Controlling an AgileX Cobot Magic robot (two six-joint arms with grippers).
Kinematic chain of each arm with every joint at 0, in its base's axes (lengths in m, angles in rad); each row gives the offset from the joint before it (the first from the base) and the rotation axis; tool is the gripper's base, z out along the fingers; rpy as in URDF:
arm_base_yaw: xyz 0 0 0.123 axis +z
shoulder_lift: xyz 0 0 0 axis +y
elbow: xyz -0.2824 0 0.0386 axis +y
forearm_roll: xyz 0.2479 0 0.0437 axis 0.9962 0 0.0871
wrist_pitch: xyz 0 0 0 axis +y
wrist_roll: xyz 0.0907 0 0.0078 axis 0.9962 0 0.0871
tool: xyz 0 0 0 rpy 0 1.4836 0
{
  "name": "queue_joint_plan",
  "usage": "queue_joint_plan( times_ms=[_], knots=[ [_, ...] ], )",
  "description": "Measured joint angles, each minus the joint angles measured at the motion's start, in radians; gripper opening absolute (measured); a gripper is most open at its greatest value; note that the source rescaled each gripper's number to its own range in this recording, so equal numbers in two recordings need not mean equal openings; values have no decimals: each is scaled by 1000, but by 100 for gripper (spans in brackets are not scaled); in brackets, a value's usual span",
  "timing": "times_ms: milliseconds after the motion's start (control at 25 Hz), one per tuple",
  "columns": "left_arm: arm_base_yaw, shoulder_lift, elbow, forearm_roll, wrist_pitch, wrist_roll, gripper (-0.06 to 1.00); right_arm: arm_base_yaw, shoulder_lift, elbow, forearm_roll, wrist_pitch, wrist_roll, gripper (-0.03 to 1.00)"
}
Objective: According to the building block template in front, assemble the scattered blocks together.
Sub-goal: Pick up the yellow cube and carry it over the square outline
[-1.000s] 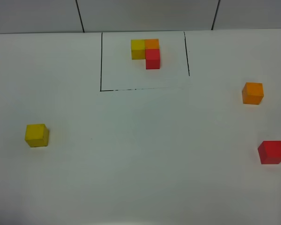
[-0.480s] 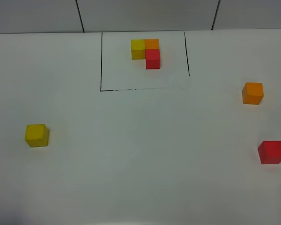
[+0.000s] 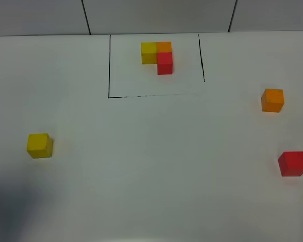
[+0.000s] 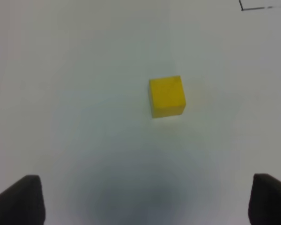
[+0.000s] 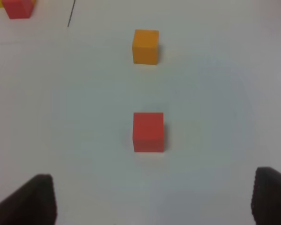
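The scattered yellow block, apart from the building block template, is next for my left gripper, which should go to it and close on the yellow block's opposite sides (image 3: 40, 146) (image 4: 167, 97).
The building block template (image 3: 158, 56) sits at the back centre inside a thin black outline (image 3: 109, 65): yellow, orange and red cubes in an L. The scattered yellow block (image 3: 39, 145) lies at the left, the orange block (image 3: 272, 100) at the right and the red block (image 3: 292, 163) nearer the front right. In the left wrist view my left gripper (image 4: 145, 201) is open, with the yellow block (image 4: 167, 96) ahead of its fingers and apart from them. My right gripper (image 5: 150, 199) is open too, with the red block (image 5: 148, 131) ahead and the orange block (image 5: 145, 46) beyond it. Neither gripper shows in the high view.
A white tabletop (image 3: 156, 151) carries everything. A grey wall (image 3: 156, 15) with dark seams rises behind its back edge. A soft dark shadow (image 3: 10, 206) lies on the table at the front left. The template's red cube (image 5: 18, 8) shows in the right wrist view.
A dark shadow has spread over the front left corner of the table in the high view. None of the blocks has moved.
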Motion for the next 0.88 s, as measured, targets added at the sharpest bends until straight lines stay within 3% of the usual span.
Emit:
queue_joint_plan(
  times_ms=[320, 640, 880],
  knots=[
    [0, 450, -148, -7, -65, -17, 100, 0, 0, 0, 0, 0, 0, 74],
    [-3, 769, -222, -26, -132, -17, 100, 0, 0, 0, 0, 0, 0, 74],
    [-69, 957, -286, -20, -148, -62, 100, 0, 0, 0, 0, 0, 0, 74]
  ],
)
